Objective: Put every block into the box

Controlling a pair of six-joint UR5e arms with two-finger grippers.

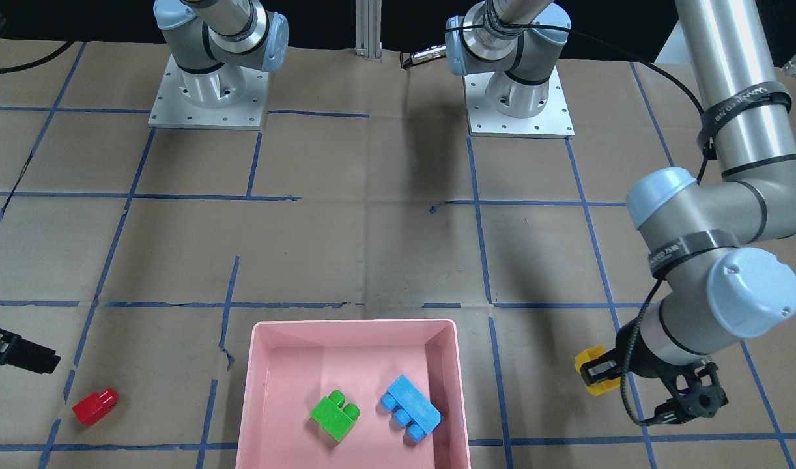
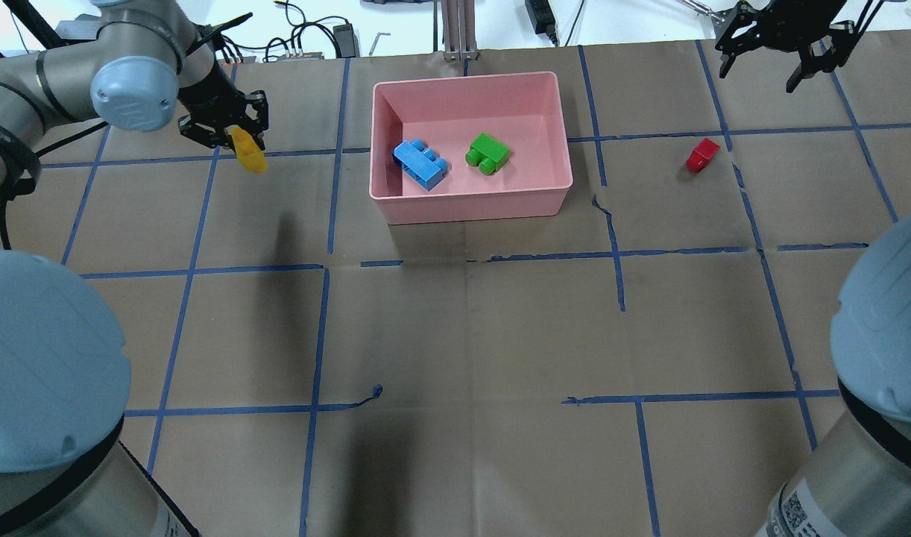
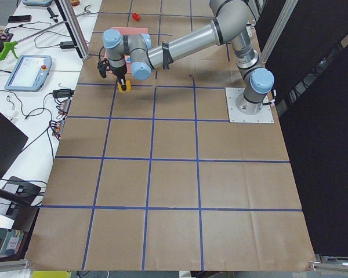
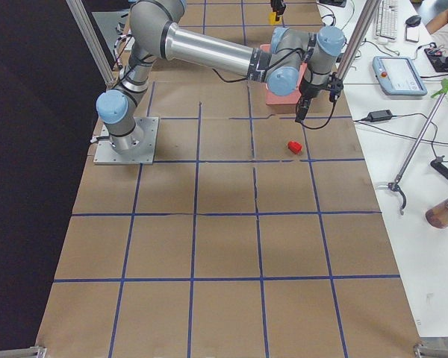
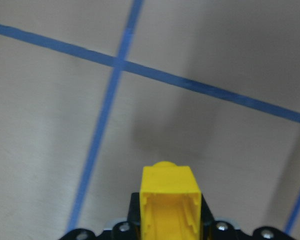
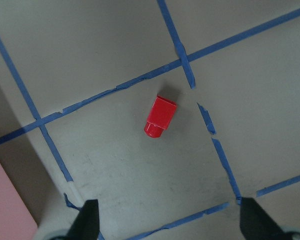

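Next, I close my right gripper on the body's two sides (image 1: 96, 406) (image 6: 158, 117) near the round stud of the small red brick.
The pink box (image 2: 470, 201) (image 1: 352, 333) holds the green brick (image 2: 487, 153) (image 1: 335, 415) and the light-blue brick (image 2: 420, 164) (image 1: 410, 408). My left gripper (image 2: 241, 142) (image 1: 597, 371) is shut on the yellow brick (image 2: 250, 155) (image 1: 593, 358) (image 5: 170, 200) (image 3: 124, 87) and holds it above the table, to the box's left in the overhead view. The small red brick (image 2: 702, 154) (image 1: 95, 406) (image 6: 160, 116) (image 4: 293, 147) lies on the table to the box's right in the overhead view. My right gripper (image 2: 768, 63) (image 6: 167, 220) is open and empty, raised above and beyond the red brick.
The table is brown paper with a grid of blue tape lines (image 2: 329, 265). Both arm bases (image 1: 209, 91) (image 1: 518, 98) stand at the robot's edge. Cables and a tablet (image 3: 29, 69) lie off the table on the operators' side.
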